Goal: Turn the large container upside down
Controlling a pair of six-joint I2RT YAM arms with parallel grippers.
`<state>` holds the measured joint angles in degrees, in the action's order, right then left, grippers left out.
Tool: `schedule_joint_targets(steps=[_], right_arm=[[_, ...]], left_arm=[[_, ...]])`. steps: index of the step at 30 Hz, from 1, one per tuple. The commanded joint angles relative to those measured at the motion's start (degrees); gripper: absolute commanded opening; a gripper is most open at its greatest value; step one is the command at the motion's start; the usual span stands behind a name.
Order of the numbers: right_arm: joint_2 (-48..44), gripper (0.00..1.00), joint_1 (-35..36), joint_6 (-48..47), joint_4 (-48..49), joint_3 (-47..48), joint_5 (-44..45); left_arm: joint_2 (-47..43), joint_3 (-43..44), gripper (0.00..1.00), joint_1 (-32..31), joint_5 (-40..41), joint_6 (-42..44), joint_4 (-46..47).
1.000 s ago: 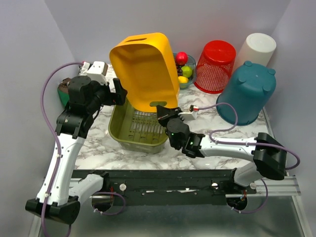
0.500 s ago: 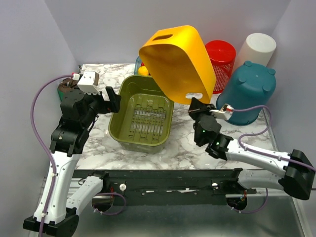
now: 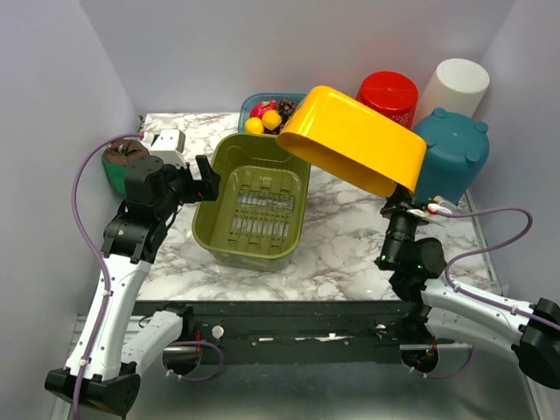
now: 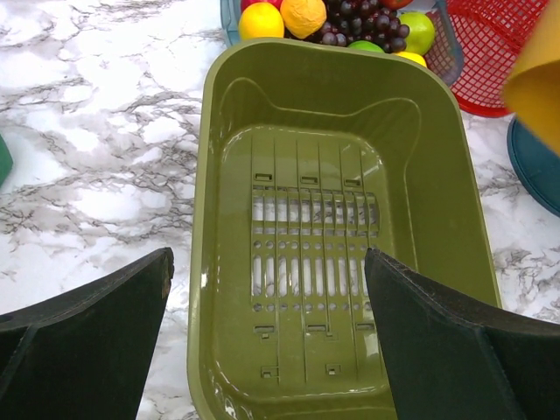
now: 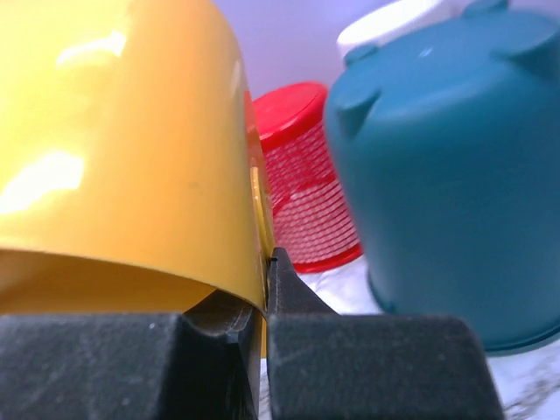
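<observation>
Next, I put the yellow container down with my right gripper and let go of it on the table [image 3: 353, 178] between the green basket and the teal bucket.
A large yellow container [image 3: 354, 140] hangs tilted in the air right of the middle, its opening facing down and left. My right gripper [image 3: 404, 199] is shut on its rim at the lower right corner. In the right wrist view the gripper [image 5: 267, 262] pinches the thin yellow wall [image 5: 114, 157] between both fingers. An olive green slotted basket [image 3: 254, 206] stands upright on the marble table. My left gripper [image 3: 208, 175] is open and empty beside the basket's left rim. In the left wrist view it [image 4: 267, 289] looks down on the basket [image 4: 332, 227].
An upturned teal bucket [image 3: 448, 153] stands close behind the right gripper. A red mesh basket [image 3: 388, 90] and a white container [image 3: 455, 80] stand at the back right. A blue bowl of fruit [image 3: 267, 112] sits behind the green basket. A dark green pot [image 3: 118, 162] is at the left edge.
My right arm has swung the yellow container to the right, away from above the green basket, and tipped it. The left gripper has stayed by the basket.
</observation>
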<state>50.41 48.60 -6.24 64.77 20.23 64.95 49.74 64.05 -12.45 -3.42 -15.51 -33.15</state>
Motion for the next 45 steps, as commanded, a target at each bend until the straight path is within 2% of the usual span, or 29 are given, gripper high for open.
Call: schedule_joint_targets(steps=[1, 2, 5, 17, 25, 27, 29, 30, 35, 39, 45], right_arm=[[-1.90, 0.01, -1.05, -19.40, 27.31, -2.56, -1.31], [-1.72, 0.01, -1.14, -25.51, 30.38, -2.39, -2.01], [-1.63, 0.01, -2.18, -31.88, 31.55, -2.38, -4.12], [-7.26, 0.01, -11.94, -38.23, 31.56, -7.21, -8.43], [-5.60, 0.01, -11.95, -40.78, 31.56, -9.59, -13.43], [-4.02, 0.04, -11.95, -42.80, 31.55, -10.12, -14.14], [-3.66, 0.15, -11.95, -42.80, 31.56, -11.00, -14.58], [-3.31, 0.18, -11.95, -42.80, 31.56, -11.17, -14.33], [-0.59, 0.14, -11.95, -43.15, 31.55, -12.50, -15.55], [3.11, 0.05, -11.95, -43.59, 31.56, -11.18, -15.12], [3.03, 0.04, -8.09, -46.40, 31.56, -12.14, -13.36]], left_arm=[[0.54, -0.42, 0.99, -0.12, -1.50, -0.93, 1.68], [0.62, -0.85, 0.99, -0.12, -1.59, -1.02, 1.77], [1.06, -0.86, 0.99, -0.12, -2.20, -0.93, 1.59], [2.21, -1.82, 0.99, -0.12, -3.35, -1.10, 2.38], [3.79, -3.32, 0.99, -0.12, -5.80, -2.94, 4.40], [4.14, -3.58, 0.99, -0.12, -6.59, -3.21, 4.85], [4.32, -3.67, 0.99, -0.12, -6.86, -3.21, 4.85], [4.40, -3.67, 0.99, -0.12, -7.04, -3.04, 4.76], [4.58, -3.41, 0.99, -0.12, -7.83, -2.42, 4.32], [4.58, -4.20, 0.99, -0.12, -8.44, -3.12, 5.02], [4.05, -6.13, 0.99, -0.12, -9.50, -4.35, 6.95]])
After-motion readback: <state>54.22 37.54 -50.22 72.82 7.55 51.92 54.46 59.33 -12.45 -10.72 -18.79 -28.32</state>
